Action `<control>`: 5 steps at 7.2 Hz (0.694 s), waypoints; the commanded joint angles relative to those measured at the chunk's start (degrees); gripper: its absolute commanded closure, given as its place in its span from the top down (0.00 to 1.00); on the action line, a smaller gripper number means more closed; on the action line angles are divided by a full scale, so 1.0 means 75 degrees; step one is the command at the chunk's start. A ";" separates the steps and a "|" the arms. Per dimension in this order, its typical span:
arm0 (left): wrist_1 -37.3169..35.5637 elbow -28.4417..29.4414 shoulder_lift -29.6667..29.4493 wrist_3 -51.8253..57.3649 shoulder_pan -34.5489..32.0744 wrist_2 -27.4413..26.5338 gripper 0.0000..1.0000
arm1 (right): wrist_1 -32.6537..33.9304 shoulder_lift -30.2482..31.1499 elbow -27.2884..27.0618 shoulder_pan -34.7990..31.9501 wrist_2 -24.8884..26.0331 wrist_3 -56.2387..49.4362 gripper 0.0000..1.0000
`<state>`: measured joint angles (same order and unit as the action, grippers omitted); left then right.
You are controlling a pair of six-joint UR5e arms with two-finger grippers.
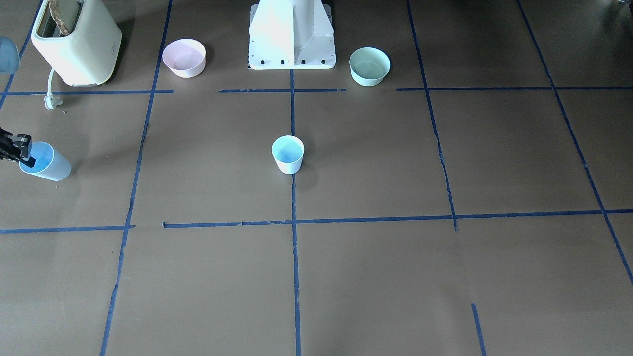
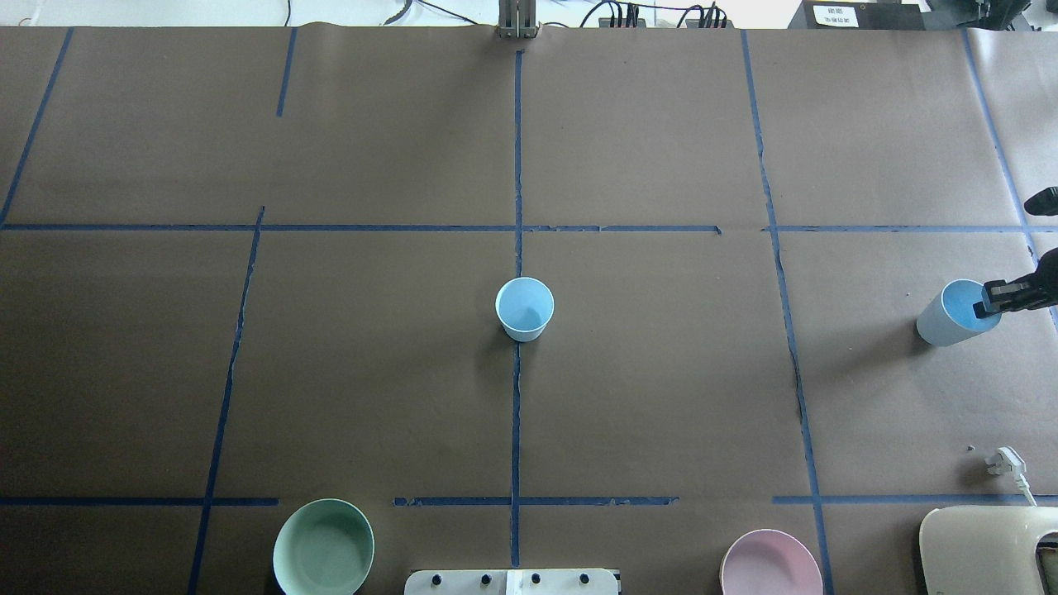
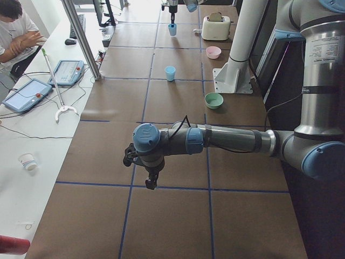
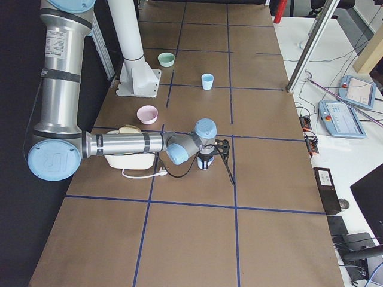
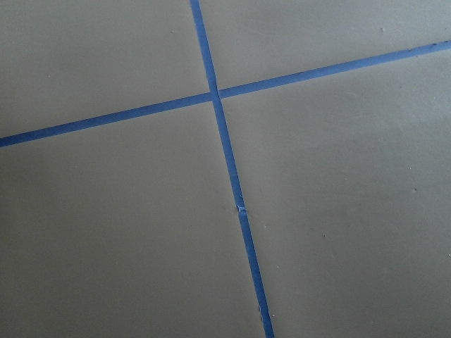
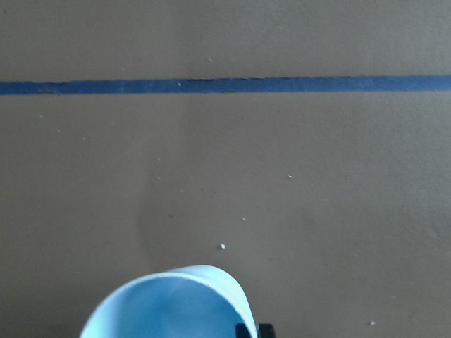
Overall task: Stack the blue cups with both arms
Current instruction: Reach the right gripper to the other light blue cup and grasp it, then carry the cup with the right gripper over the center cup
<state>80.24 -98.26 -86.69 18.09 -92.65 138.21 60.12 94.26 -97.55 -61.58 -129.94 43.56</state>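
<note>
The robot's right gripper will release its blue cup inside the blue cup standing upright at the table's centre [image 1: 289, 144].
One blue cup [image 1: 288, 154] stands upright at the table's centre on the tape line, and also shows in the overhead view [image 2: 524, 308]. The second blue cup [image 2: 950, 316] is near the left edge of the front-facing view [image 1: 47, 163]. My right gripper [image 2: 996, 299] is shut on its rim, one finger inside and one outside. The right wrist view shows that cup's rim [image 6: 169, 303] at the bottom. My left gripper [image 3: 151, 181] hangs over the table's left end, far from both cups. I cannot tell whether it is open or shut.
A pink bowl [image 2: 770, 566] and a mint-green bowl [image 2: 323, 547] sit either side of the white pedestal [image 1: 292, 34]. A cream toaster [image 1: 76, 39] with a loose plug [image 2: 1004, 460] stands near the right arm's cup.
</note>
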 commanded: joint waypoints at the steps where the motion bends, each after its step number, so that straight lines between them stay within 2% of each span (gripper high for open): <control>1: 0.0000 0.0082 0.0004 0.0025 0.0002 -0.0076 1.00 | 0.1466 -0.1216 -0.0746 0.0450 -0.0019 0.1276 0.00; 3: -0.0023 0.0070 0.0039 -0.0056 0.0013 -0.0088 1.00 | 0.3750 -0.3018 -0.1533 0.1105 0.0307 0.2797 0.00; 5: -0.0012 -0.0105 0.0027 -0.0875 0.0013 -0.0100 1.00 | 0.5348 -0.4917 -0.1560 0.2530 0.1649 0.4648 0.00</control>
<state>80.15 -98.48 -86.47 14.18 -92.57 137.51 92.59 66.19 -108.87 -49.07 -123.54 69.98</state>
